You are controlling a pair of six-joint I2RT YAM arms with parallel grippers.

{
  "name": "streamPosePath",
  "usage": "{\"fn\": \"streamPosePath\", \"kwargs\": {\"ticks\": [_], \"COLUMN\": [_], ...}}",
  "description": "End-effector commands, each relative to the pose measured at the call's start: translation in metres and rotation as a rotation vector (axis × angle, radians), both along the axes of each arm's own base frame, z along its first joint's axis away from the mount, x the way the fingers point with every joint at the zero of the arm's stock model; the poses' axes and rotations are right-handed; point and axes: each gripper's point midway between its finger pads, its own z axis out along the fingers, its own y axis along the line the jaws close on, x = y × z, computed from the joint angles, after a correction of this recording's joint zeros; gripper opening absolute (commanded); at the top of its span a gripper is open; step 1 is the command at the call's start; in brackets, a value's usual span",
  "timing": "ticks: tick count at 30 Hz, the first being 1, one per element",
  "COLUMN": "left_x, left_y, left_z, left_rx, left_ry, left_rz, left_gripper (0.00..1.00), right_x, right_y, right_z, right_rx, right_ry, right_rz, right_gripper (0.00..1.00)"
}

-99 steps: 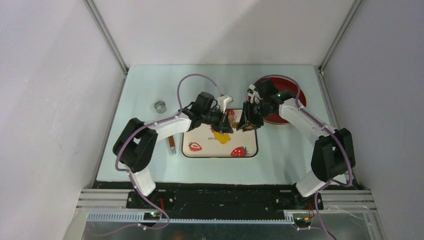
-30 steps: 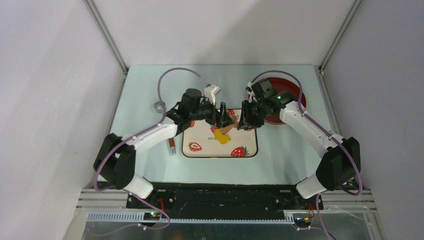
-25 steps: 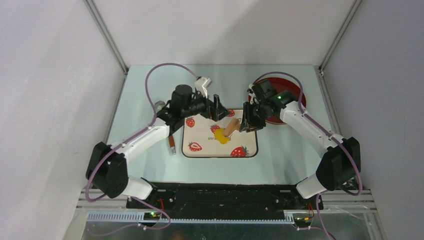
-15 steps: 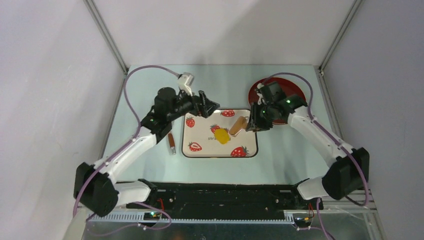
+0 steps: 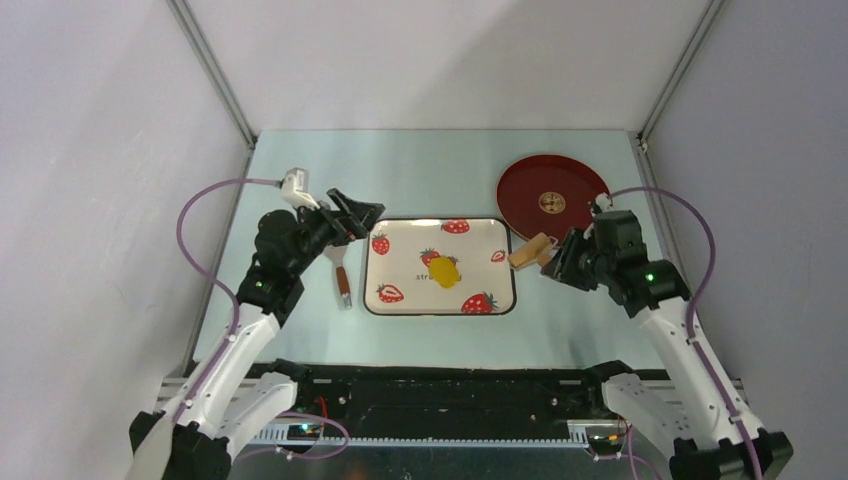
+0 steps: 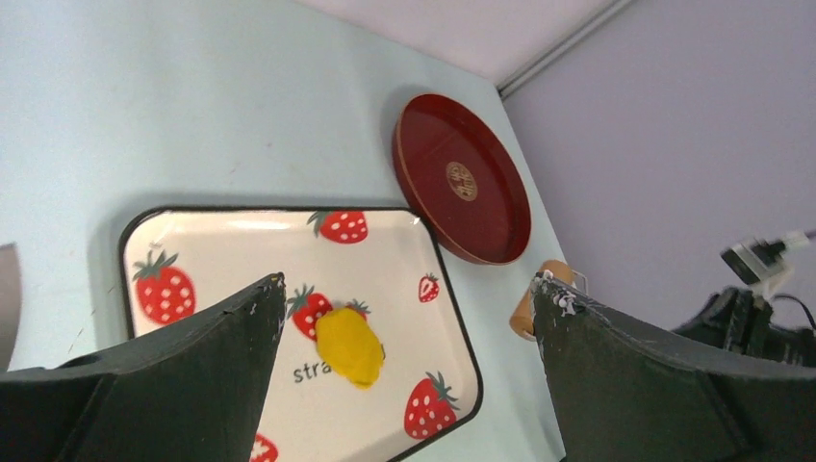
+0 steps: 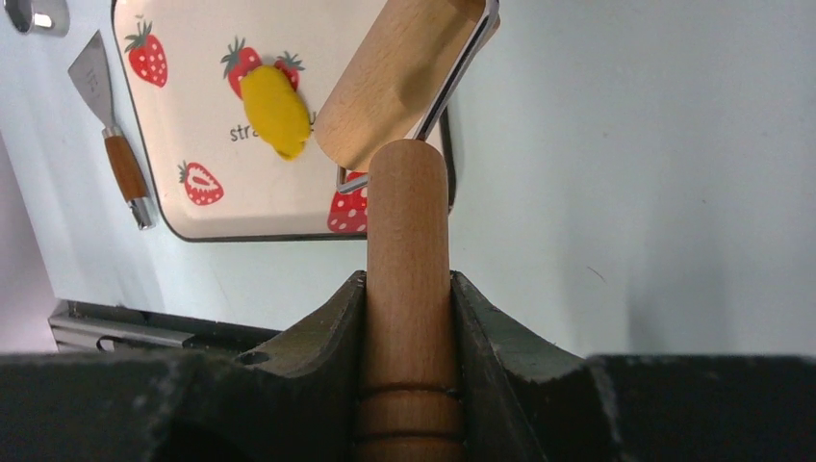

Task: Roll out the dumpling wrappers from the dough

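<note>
The bare table [image 5: 549,286] [image 7: 539,146] is between the strawberry-print tray and my right arm. Next, I put the wooden roller down there with my right gripper.
The yellow dough [image 5: 444,271] lies as a flattened oval patch on the strawberry-print tray [image 5: 480,262]; it also shows in the left wrist view [image 6: 350,346] and the right wrist view [image 7: 275,113]. A small round gold label is printed in the middle of the red plate [image 5: 575,178]. My right gripper [image 5: 560,262] is shut on the handle [image 7: 408,241] of a wooden roller [image 5: 530,251], held just past the tray's right edge. My left gripper [image 5: 358,208] hangs open and empty beyond the tray's left edge, above the table.
A scraper with a wooden handle [image 5: 341,280] lies on the table left of the tray. A metal ring cutter [image 7: 37,14] sits at the far left. The red plate stands at the back right, close to the right arm.
My left gripper let go of the roller, opened wide and drew back left off the tray. The right arm carried the roller right, off the dough to beside the tray.
</note>
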Motion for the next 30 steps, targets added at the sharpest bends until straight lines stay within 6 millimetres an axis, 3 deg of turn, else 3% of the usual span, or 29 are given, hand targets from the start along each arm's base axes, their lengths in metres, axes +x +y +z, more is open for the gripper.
{"fn": "streamPosePath", "kwargs": {"ticks": [1,4,9,21,30], "left_x": [-0.005,-0.010,-0.013,-0.016,-0.015], "left_y": [0.013,0.013,0.012,-0.004,-0.007], "left_z": [-0.014,-0.034,-0.043,-0.031,-0.031], "left_rx": [-0.075,-0.067,-0.019,-0.018,-0.022], "left_ry": [0.099,0.171,0.198,0.204,0.213], "left_rz": [0.011,-0.024,-0.061,-0.181,-0.199], "left_gripper": [1.00,1.00,1.00,1.00,1.00], "right_x": [0.001,-0.008,-0.015,-0.011,0.011], "right_y": [-0.013,-0.020,-0.027,-0.046,-0.054], "right_z": [0.009,-0.005,-0.022,-0.062,-0.073], "right_rx": [0.036,0.033,0.064,0.096,0.153], "right_ry": [-0.075,-0.030,0.024,0.104,0.044], "right_rz": [-0.085,-0.110,-0.158,-0.273,-0.342], "right_gripper": [0.00,0.00,0.00,0.00,0.03]}}
